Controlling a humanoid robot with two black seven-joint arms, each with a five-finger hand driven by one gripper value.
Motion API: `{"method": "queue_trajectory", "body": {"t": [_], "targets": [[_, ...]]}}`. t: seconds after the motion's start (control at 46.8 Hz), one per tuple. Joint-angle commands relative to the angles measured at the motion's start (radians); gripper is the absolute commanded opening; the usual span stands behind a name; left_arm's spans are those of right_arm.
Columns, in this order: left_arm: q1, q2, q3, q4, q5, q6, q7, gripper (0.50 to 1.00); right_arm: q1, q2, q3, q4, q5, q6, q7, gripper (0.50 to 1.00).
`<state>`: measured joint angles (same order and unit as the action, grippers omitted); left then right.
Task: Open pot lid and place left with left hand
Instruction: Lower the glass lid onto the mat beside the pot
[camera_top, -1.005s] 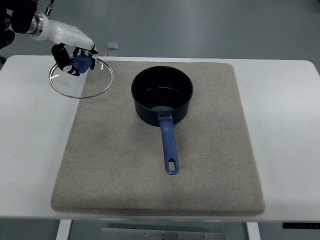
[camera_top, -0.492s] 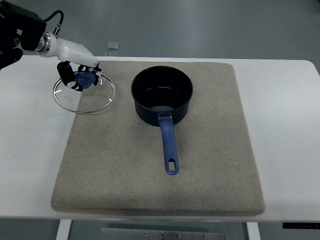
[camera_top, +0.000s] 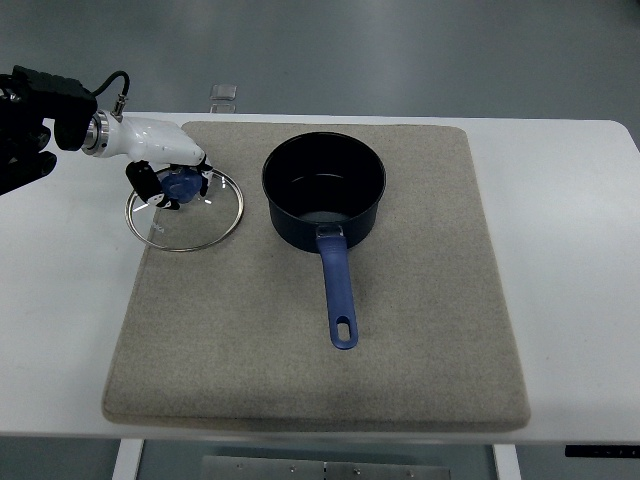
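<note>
I will let go of the glass lid with my left gripper on the grey mat (camera_top: 214, 199), close beside the dark blue saucepan. The lid now overlaps the mat's edge.
A dark blue saucepan (camera_top: 324, 190) stands uncovered on the grey mat (camera_top: 320, 330), its blue handle (camera_top: 339, 295) pointing toward the near edge. Left of it is the glass lid (camera_top: 184, 208) with a metal rim and a blue knob (camera_top: 181, 184). My left hand (camera_top: 170, 182) comes in from the left edge, fingers curled round the knob. The lid overlaps the mat's left edge, partly over the white table; whether it touches down I cannot tell. The right arm is out of view.
The white table (camera_top: 570, 260) extends around the mat on both sides. A small clear object (camera_top: 224, 92) sits at the table's far edge behind the lid. Black arm housing (camera_top: 30, 125) and a cable fill the upper left corner.
The left hand has carried the lid down and to the right, from the table's far left corner toward the mat's left edge and closer to the pot. The pot has not moved.
</note>
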<state>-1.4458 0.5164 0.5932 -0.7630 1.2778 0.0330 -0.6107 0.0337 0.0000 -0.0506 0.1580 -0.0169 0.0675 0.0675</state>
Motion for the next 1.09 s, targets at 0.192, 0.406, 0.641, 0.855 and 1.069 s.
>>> {"method": "queue_trajectory", "body": {"t": [0.192, 0.406, 0.641, 0.855, 1.069], "targets": [[0.03, 0.007, -0.079, 0.005, -0.006, 0.024, 0.0, 0.5, 0.0, 0.0, 0.0, 0.0, 0.0, 0.0, 0.0, 0.917], [0.027, 0.008, -0.09, 0.004, -0.006, 0.021, 0.0, 0.5, 0.0, 0.0, 0.0, 0.0, 0.0, 0.0, 0.0, 0.917], [0.033, 0.01, -0.09, 0.005, -0.006, 0.022, 0.0, 0.5, 0.0, 0.0, 0.0, 0.0, 0.0, 0.0, 0.0, 0.917], [0.068, -0.001, -0.092, 0.045, -0.008, 0.024, 0.0, 0.5, 0.0, 0.0, 0.0, 0.0, 0.0, 0.0, 0.0, 0.917], [0.093, -0.003, -0.113, 0.064, -0.017, 0.031, 0.0, 0.5, 0.0, 0.0, -0.002, 0.0, 0.0, 0.0, 0.0, 0.915]]}}
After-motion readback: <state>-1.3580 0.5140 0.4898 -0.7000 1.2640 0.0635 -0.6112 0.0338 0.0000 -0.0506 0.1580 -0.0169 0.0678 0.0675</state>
